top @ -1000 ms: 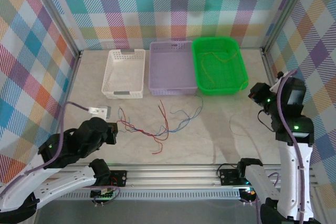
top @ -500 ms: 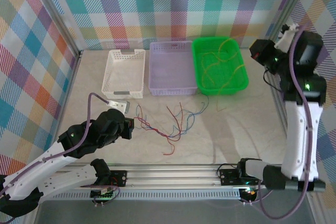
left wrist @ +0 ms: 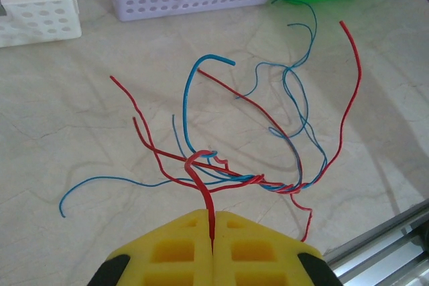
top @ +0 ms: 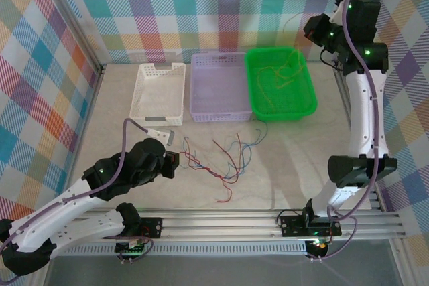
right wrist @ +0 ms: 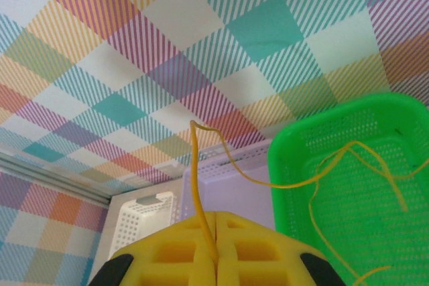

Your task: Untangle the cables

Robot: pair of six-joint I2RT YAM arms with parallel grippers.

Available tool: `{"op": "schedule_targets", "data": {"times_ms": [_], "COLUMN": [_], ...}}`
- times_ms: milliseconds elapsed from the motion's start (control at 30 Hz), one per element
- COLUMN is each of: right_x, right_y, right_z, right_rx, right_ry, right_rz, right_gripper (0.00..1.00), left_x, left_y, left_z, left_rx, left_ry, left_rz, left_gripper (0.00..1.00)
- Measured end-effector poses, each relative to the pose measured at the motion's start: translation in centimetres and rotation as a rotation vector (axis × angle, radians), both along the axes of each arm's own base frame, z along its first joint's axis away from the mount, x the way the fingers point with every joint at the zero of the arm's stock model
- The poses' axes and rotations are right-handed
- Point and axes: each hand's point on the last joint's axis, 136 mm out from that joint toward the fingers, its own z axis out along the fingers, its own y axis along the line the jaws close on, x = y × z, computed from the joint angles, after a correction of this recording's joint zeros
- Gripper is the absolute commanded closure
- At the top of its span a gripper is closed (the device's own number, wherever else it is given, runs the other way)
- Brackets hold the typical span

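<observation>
Next, I release the yellow cable from my right gripper inside the green basket, setting it free on the green basket's bottom [top: 269, 86] [right wrist: 328, 229] toward the purple basket's side.
Red and blue cables [top: 224, 159] lie twisted together on the marble table, in front of the baskets. My left gripper [top: 175, 163] is low at their left end, shut on one red cable [left wrist: 201, 185] that runs from its fingertips [left wrist: 228, 222] into the knot with the blue cables [left wrist: 188, 92]. High above the back right corner, my right gripper [top: 312, 31] is shut on a yellow cable [right wrist: 196, 165]. That cable arcs down into the green basket [top: 251, 92], where more yellow cable [top: 281, 75] lies.
A purple basket [top: 218, 85] and a white basket [top: 159, 88] stand left of the green one along the back. The metal rail [top: 221, 222] runs along the near edge.
The right arm has risen from low at the table's right side to high over the green basket, lifting the yellow cable. The left gripper moved right, dragging the red-blue tangle along.
</observation>
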Motion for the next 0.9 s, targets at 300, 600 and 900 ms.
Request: {"op": "schedule_targets", "data": {"times_ms": [300,600,900], "right_x": [4.4,8.1,8.5], "right_y": [0.2,1.0,0.3], "right_z": [-7.5,-19.6,-27.5], "right_rx": [-0.085,-0.185,-0.264], "right_ry": [0.113,0.317,0.508], "right_rz": [-0.01,-0.015,-0.043], "right_gripper": [1.0,1.0,0.92], "left_x": [0.1,-0.3,-0.7], "left_y": [-0.7,-0.8,-0.8], "left_z": [0.0,-1.2,-1.2], "left_rx": [-0.028,-0.021,-0.054], "left_ry": [-0.003,0.022,0.032], "left_rz": [-0.016,-0.03,-0.029], "left_gripper": [1.0,1.0,1.0]}}
